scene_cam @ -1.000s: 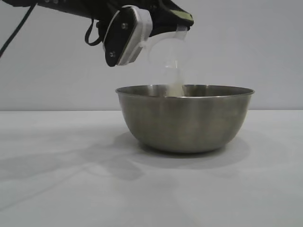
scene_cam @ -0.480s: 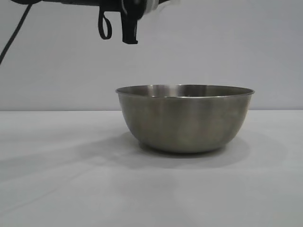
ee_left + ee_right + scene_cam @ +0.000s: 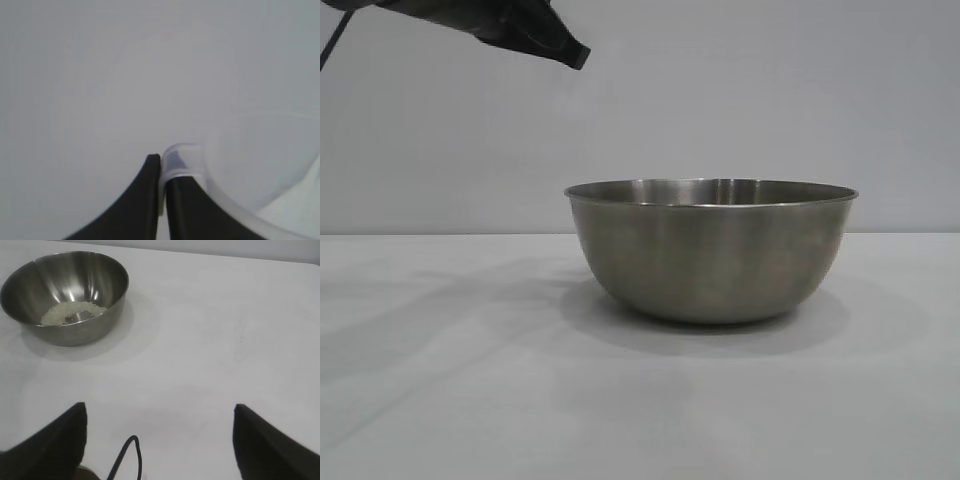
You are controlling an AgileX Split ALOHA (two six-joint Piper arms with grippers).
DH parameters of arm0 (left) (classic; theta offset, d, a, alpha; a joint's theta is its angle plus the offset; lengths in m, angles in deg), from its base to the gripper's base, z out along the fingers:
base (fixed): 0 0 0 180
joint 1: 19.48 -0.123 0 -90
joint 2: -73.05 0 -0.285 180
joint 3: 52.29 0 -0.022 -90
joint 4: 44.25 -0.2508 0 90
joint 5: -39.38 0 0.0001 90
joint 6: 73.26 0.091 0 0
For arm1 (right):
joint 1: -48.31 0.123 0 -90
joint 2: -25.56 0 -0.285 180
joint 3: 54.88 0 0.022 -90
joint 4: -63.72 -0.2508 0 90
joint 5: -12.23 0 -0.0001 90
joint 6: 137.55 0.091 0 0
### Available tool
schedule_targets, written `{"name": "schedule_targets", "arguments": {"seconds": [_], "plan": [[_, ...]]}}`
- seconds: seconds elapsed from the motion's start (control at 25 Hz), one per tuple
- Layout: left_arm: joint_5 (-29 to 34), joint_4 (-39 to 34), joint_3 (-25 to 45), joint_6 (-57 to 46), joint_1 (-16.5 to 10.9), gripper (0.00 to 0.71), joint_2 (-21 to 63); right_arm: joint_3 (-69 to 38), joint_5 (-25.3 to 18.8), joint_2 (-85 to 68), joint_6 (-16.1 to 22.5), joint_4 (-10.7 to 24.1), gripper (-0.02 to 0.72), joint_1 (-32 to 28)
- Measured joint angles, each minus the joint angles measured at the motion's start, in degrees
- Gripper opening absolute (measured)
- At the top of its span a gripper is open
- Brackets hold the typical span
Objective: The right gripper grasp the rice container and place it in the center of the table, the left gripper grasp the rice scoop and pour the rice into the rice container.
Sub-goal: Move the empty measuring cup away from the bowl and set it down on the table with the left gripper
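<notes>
Next, I release the rice scoop with my left gripper on the bare white table (image 3: 460, 287) beside the rice container.
The rice container (image 3: 710, 250), a wide steel bowl, stands on the white table (image 3: 470, 400). In the right wrist view the rice container (image 3: 95, 285) holds a shallow patch of rice (image 3: 67, 314). My left gripper (image 3: 161, 162) is shut on the handle of the translucent rice scoop (image 3: 235, 170). In the exterior view only a black tip of the left gripper (image 3: 535, 32) shows, high at the upper left of the bowl; the scoop is out of sight there. My right gripper (image 3: 159, 412) is open and empty, well away from the bowl.
A black cable loop (image 3: 131, 455) hangs between the right gripper's fingers. A plain grey wall (image 3: 770, 100) stands behind the table.
The left gripper with the scoop has risen from over the bowl's rim, where rice was pouring, and moved up and left, nearly out of the exterior view. The bowl has not moved.
</notes>
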Motion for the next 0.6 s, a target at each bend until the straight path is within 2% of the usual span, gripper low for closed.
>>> {"name": "schedule_targets", "arguments": {"seconds": [0.12,0.2,0.36,0.6], "plan": [[-0.6,-9.4,5.0,-9.6,-4.5,0.0,0.0,0.0,0.0,0.0,0.0,0.0,0.538,0.0],[-2.6,-14.2,7.9,-12.4,-6.2,0.0,0.0,0.0,0.0,0.0,0.1,0.0,0.538,0.0],[-6.3,-16.5,11.6,-13.6,-7.5,0.0,0.1,0.0,0.0,0.0,0.1,0.0,0.538,0.0],[-8.5,-18.1,14.8,-12.1,-7.6,0.0,0.1,0.0,0.0,0.0,0.1,0.0,0.538,0.0]]}}
